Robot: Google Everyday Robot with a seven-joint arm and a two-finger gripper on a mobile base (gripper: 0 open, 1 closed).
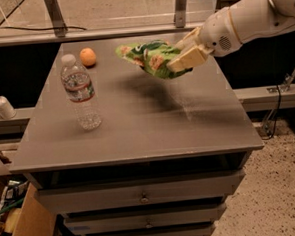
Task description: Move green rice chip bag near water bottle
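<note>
My gripper is going to let go of the green rice chip bag, now above the table's back middle, on the grey table [116,105], against the side of the water bottle that faces the arm.
The green rice chip bag [151,58] hangs in the air above the back middle of the grey table [138,125], held at its right end. My gripper [186,55] is shut on the bag, the arm reaching in from the upper right. The water bottle [80,92] stands upright on the left part of the table, clear with a white cap and a white-red label. The bag is to the right of the bottle and well apart from it.
An orange [87,57] lies at the table's back left, behind the bottle. A small white pump bottle [0,103] stands on a ledge to the left. A cardboard box [18,223] sits on the floor at lower left. Drawers [142,195] are below the tabletop.
</note>
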